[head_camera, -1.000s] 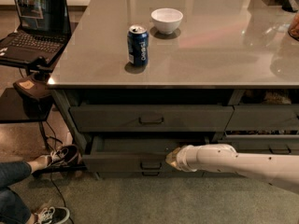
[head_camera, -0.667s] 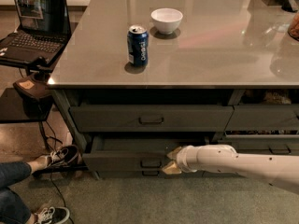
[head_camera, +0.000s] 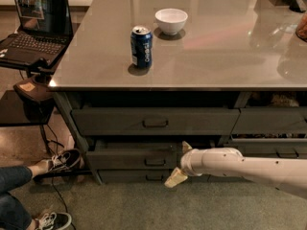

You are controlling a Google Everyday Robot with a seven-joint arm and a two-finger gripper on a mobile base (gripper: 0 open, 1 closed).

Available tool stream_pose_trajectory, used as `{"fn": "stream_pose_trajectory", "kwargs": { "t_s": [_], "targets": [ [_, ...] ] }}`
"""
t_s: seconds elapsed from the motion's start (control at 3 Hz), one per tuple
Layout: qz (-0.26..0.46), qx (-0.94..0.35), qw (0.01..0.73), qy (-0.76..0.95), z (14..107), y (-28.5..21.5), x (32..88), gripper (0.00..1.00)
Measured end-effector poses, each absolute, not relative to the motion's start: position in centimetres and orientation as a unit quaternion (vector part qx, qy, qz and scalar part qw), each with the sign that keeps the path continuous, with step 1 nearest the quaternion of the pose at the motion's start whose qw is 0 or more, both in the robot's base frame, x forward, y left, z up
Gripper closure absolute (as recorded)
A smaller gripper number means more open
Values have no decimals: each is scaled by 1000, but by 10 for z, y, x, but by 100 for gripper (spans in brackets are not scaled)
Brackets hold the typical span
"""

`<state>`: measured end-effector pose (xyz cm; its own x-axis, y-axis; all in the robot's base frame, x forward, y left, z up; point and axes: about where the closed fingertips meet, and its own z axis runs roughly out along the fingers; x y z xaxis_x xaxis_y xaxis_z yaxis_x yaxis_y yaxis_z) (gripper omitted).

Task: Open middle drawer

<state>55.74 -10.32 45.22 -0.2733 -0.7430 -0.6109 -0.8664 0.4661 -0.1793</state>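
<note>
The top edge of the middle drawer [head_camera: 176, 155] is my next place to grip. My gripper needs to close on it between the drawer's handle and the end nearest my arm.
The middle drawer [head_camera: 127, 158] is the medium-height dark front under the taller top drawer [head_camera: 115, 121], with a small pull handle [head_camera: 155, 162] at its centre. It stands slightly out, with a strip of its top edge showing. My gripper [head_camera: 180, 163] is at this drawer front, to the right of the handle. It is open: one cream finger [head_camera: 186, 146] points up and the other [head_camera: 174, 179] points down toward the carpet. It holds nothing. The white arm [head_camera: 249, 166] reaches in from the right.
A slim bottom drawer [head_camera: 129, 177] sits below. On the tabletop [head_camera: 216, 56] stand a blue Pepsi can [head_camera: 141, 47] and a white bowl [head_camera: 171, 20]. A laptop [head_camera: 33, 28] sits on a side stand at the left. A person's legs and shoes [head_camera: 57, 161] are on the floor at the lower left.
The gripper's fingers have spread apart, one up and one down, and the arm's tip has stayed about where it was at the middle drawer front. The middle drawer has slid further in; the other drawers look unchanged.
</note>
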Motion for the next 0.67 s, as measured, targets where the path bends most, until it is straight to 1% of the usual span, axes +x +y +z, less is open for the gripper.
{"fn": "stream_pose_trajectory", "kwargs": {
  "t_s": [0.67],
  "targets": [
    [62, -471, 320, 820, 426, -114, 588, 0]
  ]
}}
